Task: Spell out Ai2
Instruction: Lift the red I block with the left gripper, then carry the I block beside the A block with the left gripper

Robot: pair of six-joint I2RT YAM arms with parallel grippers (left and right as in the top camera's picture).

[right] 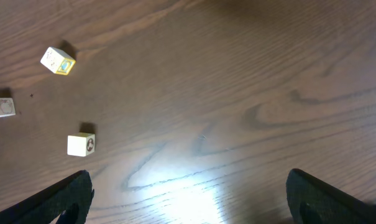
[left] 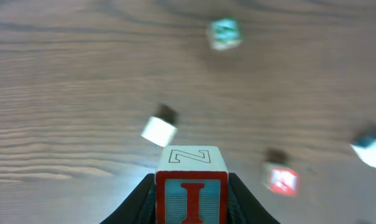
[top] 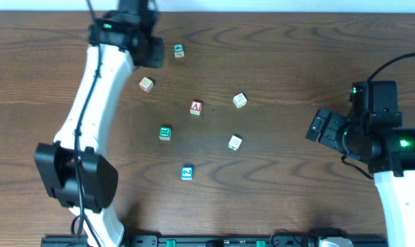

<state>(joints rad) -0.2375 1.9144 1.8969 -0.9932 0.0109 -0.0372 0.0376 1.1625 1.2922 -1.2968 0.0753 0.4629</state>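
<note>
Next, I let go of the I block with my left gripper close beside the red A block, toward the yellow-edged block [top: 214, 110] [left: 321, 180].
My left gripper [left: 191, 190] is shut on a block with a red I on a blue face [left: 191, 202] and a Z on top, held above the table. In the overhead view the left gripper [top: 152, 51] is at the far left-centre and hides the I block. The red A block [top: 196, 108] lies mid-table and shows at the left edge of the right wrist view [right: 1, 107]. A teal block [top: 178, 50], beige block [top: 146, 84], green block [top: 165, 132] and blue block [top: 187, 172] lie scattered. My right gripper [top: 322, 128] [right: 197, 205] is open and empty at the right.
A yellow-edged block [top: 240, 101] [right: 58, 61] and a white block [top: 235, 143] [right: 81, 144] lie right of centre. The left wrist view shows blurred teal [left: 224, 33], white [left: 158, 130] and red [left: 281, 180] blocks on the wood.
</note>
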